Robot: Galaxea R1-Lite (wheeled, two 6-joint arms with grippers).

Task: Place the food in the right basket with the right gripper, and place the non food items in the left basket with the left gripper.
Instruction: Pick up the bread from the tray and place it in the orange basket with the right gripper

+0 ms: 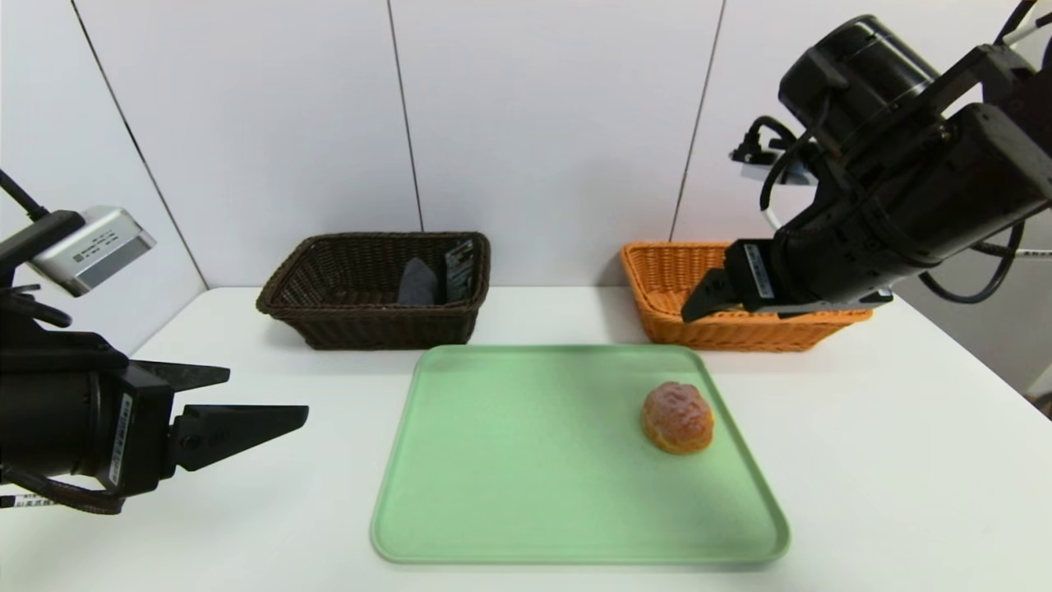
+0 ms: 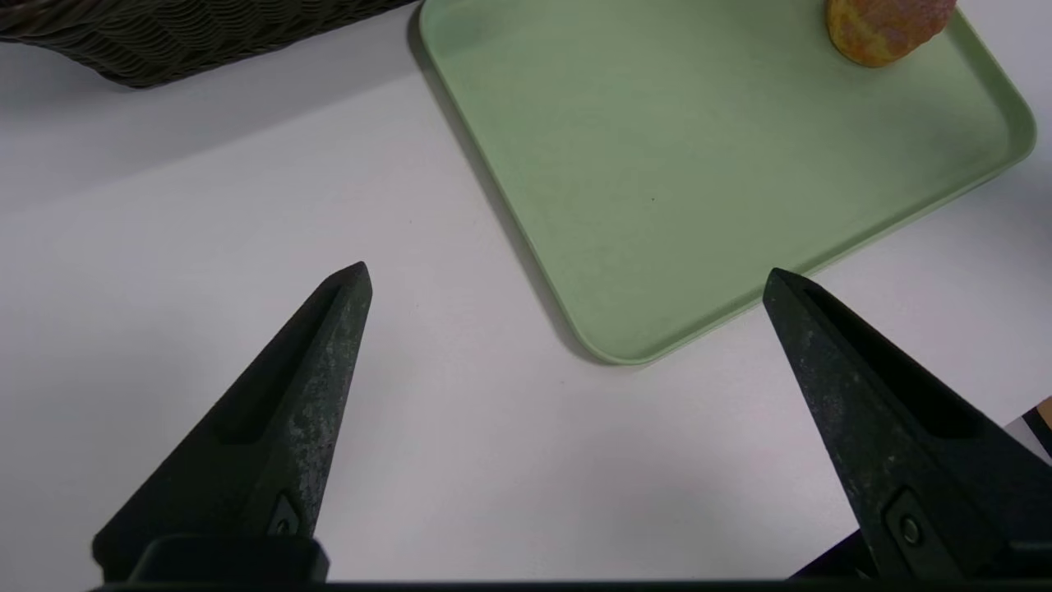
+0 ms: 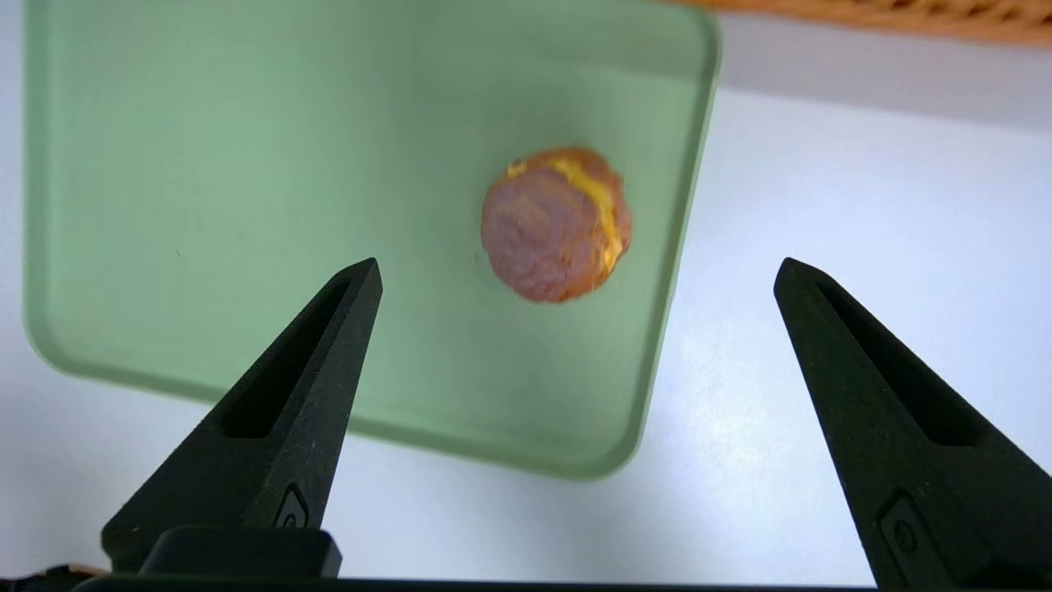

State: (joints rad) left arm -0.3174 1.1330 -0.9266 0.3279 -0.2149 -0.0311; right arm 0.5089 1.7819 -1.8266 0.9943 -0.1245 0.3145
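My right gripper will next move down to the bun that is on the green tray and then close across the bun's opposite sides (image 1: 677,420) (image 3: 556,231).
A round golden bun (image 1: 676,417) with a pink crackled top lies on the right half of the green tray (image 1: 526,353). It also shows in the right wrist view (image 3: 555,224) and at the edge of the left wrist view (image 2: 883,29). My right gripper (image 1: 711,300) hangs open and empty in front of the orange right basket (image 1: 657,279), above and behind the bun; its jaws (image 3: 577,263) stand wide. My left gripper (image 1: 268,392) rests open and empty low at the table's left, jaws (image 2: 565,271) wide over bare table. The dark brown left basket (image 1: 374,288) holds a grey cloth (image 1: 417,284) and a black tube (image 1: 460,270).
White table (image 1: 863,460) with a white wall close behind both baskets. My right arm covers part of the orange basket's inside. The tray's near corner (image 2: 625,353) lies just ahead of the left gripper. The dark basket's wall (image 2: 164,41) and the orange rim (image 3: 904,12) show in the wrist views.
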